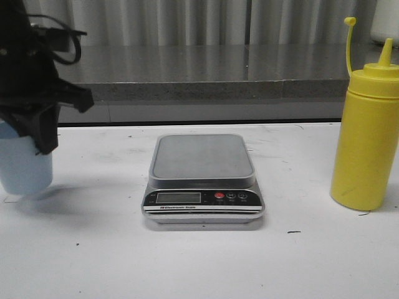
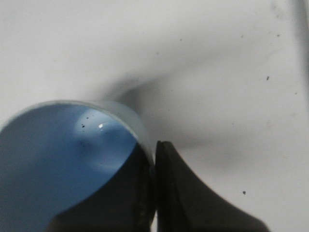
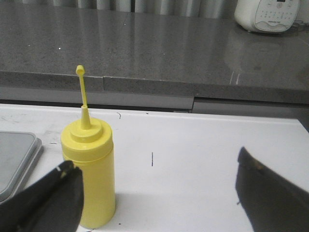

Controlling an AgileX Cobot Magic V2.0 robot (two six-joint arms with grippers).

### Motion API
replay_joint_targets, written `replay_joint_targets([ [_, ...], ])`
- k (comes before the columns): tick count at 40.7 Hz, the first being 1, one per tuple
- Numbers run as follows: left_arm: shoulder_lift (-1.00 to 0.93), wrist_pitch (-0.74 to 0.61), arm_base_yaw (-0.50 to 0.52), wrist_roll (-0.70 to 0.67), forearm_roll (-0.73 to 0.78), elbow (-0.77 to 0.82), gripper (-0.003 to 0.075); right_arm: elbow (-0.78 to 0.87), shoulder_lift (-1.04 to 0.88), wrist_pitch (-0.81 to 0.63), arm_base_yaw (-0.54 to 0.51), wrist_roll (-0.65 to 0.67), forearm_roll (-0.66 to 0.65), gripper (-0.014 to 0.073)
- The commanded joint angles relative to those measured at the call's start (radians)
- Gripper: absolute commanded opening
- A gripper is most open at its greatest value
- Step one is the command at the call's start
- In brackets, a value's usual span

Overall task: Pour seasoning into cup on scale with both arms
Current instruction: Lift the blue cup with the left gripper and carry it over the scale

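Note:
My left gripper is to let go of the pale blue cup on the silver scale's bare platform [image 1: 207, 151], just behind the platform's middle.
The pale blue cup [image 1: 25, 168] is at the far left of the white table. My left gripper [image 1: 45, 140] is shut on its rim, one finger inside and one outside, as the left wrist view shows for the cup [image 2: 58, 154] and the gripper [image 2: 154, 159]. The silver scale [image 1: 202, 156] sits in the middle, its platform bare. The yellow seasoning bottle [image 1: 368, 143] stands upright at the right, cap strap up. My right gripper [image 3: 155, 162] is wide open and empty; the bottle [image 3: 91, 183] stands ahead of it, close to one finger. The right gripper is out of the front view.
A grey stone counter ledge [image 1: 206, 75] runs behind the table. A white appliance [image 3: 268, 14] stands on it at the far right. A corner of the scale [image 3: 14, 159] shows beside the bottle in the right wrist view.

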Motion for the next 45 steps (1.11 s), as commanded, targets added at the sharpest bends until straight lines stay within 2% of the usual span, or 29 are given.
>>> replay_joint_targets([
  [1, -0.050, 0.065, -0.008, 0.004, 0.003, -0.128, -0.0020, -0.034, 0.015, -0.080, -0.004, -0.001, 0.001, 0.0652],
  [12, -0.014, 0.129, -0.113, 0.004, 0.001, -0.367, -0.0020, -0.034, 0.015, -0.080, -0.004, -0.001, 0.001, 0.0652],
  [29, 0.309, 0.326, -0.298, 0.004, 0.001, -0.835, -0.0020, -0.034, 0.015, -0.080, -0.004, -0.001, 0.001, 0.0652],
  [37, 0.412, 0.329, -0.355, 0.004, -0.001, -0.951, -0.0020, -0.034, 0.015, -0.080, -0.004, -0.001, 0.001, 0.0652],
  [45, 0.447, 0.329, -0.366, 0.004, -0.003, -0.957, -0.0020, -0.034, 0.015, -0.080, -0.004, -0.001, 0.001, 0.0652],
])
